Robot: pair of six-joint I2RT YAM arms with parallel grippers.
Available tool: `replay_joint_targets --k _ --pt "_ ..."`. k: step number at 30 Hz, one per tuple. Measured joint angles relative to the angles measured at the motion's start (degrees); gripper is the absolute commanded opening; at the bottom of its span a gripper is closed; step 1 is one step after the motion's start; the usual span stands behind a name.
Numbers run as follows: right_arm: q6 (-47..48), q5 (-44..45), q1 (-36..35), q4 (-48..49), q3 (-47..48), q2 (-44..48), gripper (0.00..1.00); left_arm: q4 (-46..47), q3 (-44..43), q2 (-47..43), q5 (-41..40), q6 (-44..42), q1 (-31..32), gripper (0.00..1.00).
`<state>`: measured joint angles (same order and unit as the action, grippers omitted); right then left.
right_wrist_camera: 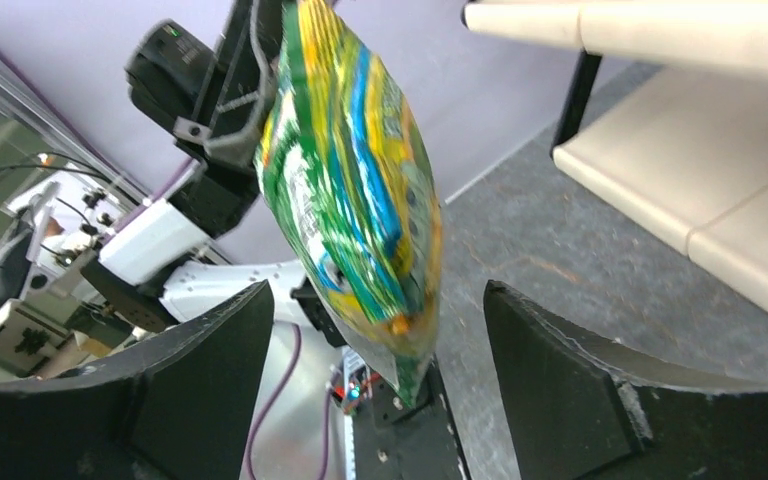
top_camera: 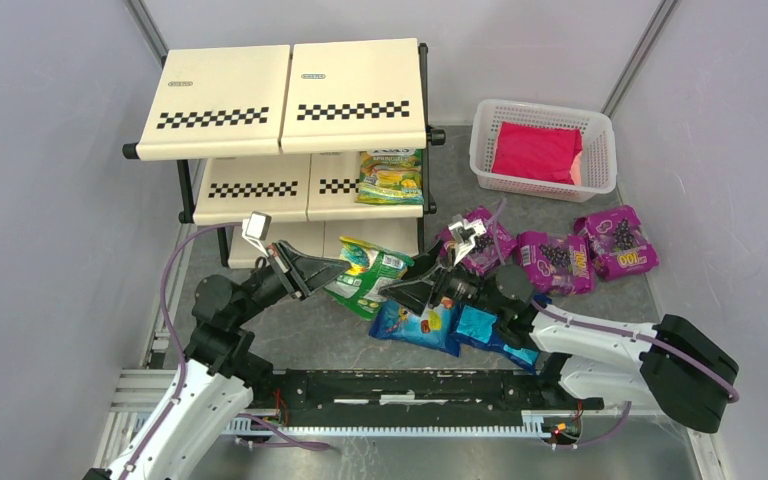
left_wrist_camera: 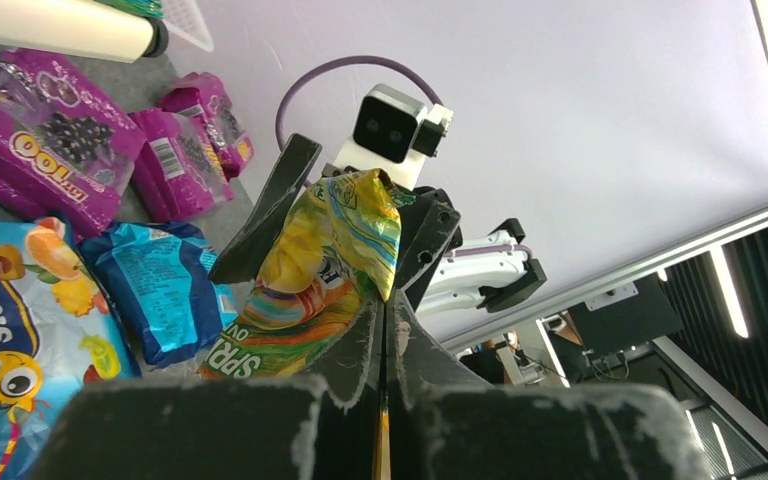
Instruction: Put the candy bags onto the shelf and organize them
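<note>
The green-yellow bag slants in front of the shelf, so next my right gripper takes the bag's loose end (top_camera: 373,293) and turns it before my left gripper regrasps it.
My left gripper (top_camera: 338,270) is shut on the edge of a green-yellow candy bag (top_camera: 370,276) and holds it off the table in front of the shelf (top_camera: 290,100). The left wrist view shows its jaws (left_wrist_camera: 385,320) pinched on that bag (left_wrist_camera: 325,265). My right gripper (top_camera: 405,290) is open, with its fingers on either side of the bag's free end (right_wrist_camera: 360,200), not closed on it. A second green-yellow bag (top_camera: 392,177) lies on the middle tier. Two blue bags (top_camera: 415,325) lie under the right arm. Three purple bags (top_camera: 553,262) lie to the right.
A white mesh basket (top_camera: 600,135) with a plain red packet (top_camera: 535,152) stands at the back right. The shelf's cream tiers (right_wrist_camera: 720,200) are close on the right in the right wrist view. Grey walls close in both sides.
</note>
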<state>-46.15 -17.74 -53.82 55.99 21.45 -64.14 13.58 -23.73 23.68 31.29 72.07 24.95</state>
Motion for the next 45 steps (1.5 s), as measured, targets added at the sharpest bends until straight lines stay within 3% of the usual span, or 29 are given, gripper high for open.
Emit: replay_joint_targets --k 5,18,20,25,34,37,42,45 --pt "-0.5 1.1 -0.1 3.7 1.0 -0.1 0.75 1.7 0.0 0.2 1.2 0.8 0.0 0.02" --pt "-4.6 3.5 -0.1 7.6 1.0 0.4 0.31 4.4 0.0 3.6 2.3 2.1 0.0 0.03" --pt "-5.2 4.0 -0.1 7.0 1.0 0.5 0.27 4.5 0.0 4.5 2.3 2.1 0.0 0.12" --pt "-6.4 5.2 -0.1 3.9 1.0 1.5 0.19 2.7 -0.1 5.5 2.0 2.1 0.0 0.52" --pt "-7.4 8.0 -0.5 -1.7 -1.5 6.4 0.06 -5.3 -0.6 4.5 0.7 0.5 0.0 0.86" --pt "-7.6 9.0 -0.4 -3.7 -1.6 8.5 0.04 -12.7 -2.8 4.0 -1.6 -2.7 0.0 0.99" --pt "-8.7 11.5 -0.4 -5.1 -1.6 12.0 0.02 -23.8 -6.7 1.0 -7.5 -8.2 0.0 1.0" --pt "-10.9 12.9 -0.4 -3.8 -1.6 12.8 0.02 -25.9 -6.8 -1.0 -9.0 -9.0 0.0 1.0"
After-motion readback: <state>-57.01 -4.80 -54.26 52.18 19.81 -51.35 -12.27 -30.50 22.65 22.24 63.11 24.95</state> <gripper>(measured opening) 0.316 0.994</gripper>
